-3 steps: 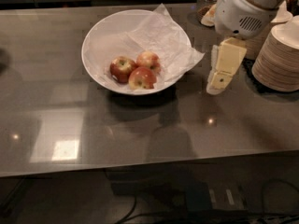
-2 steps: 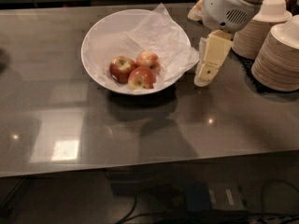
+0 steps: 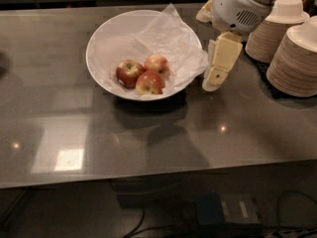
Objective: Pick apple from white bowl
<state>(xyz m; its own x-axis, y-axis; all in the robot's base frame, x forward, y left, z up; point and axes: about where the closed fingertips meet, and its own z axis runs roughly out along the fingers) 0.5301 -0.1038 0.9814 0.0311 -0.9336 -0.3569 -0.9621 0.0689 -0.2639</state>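
Observation:
Next, the robot's gripper should go to the white bowl and close on the sides of the darkest red apple (image 3: 129, 73), the one with the green patch.
The white bowl (image 3: 99, 42) stands on the dark table, lined with crumpled white paper (image 3: 166, 38). Three apples lie in it. The darkest red apple (image 3: 129, 73), with a green patch at its stem, is the leftmost. A paler pink-yellow apple (image 3: 157, 64) lies to its right and a red apple with a yellow side (image 3: 149, 83) in front. My gripper (image 3: 214, 81) hangs just right of the bowl's right rim, above the table, pointing down, with its cream fingers (image 3: 223, 58) seen edge-on.
Tall stacks of beige paper plates (image 3: 296, 61) stand at the right, with another stack (image 3: 275, 31) behind. The glossy grey table (image 3: 148, 143) stretches to a front edge; cables and a dark box lie on the floor below.
My gripper has moved left, from in front of the plate stacks to just beside the bowl's right rim. The bowl and apples have not moved.

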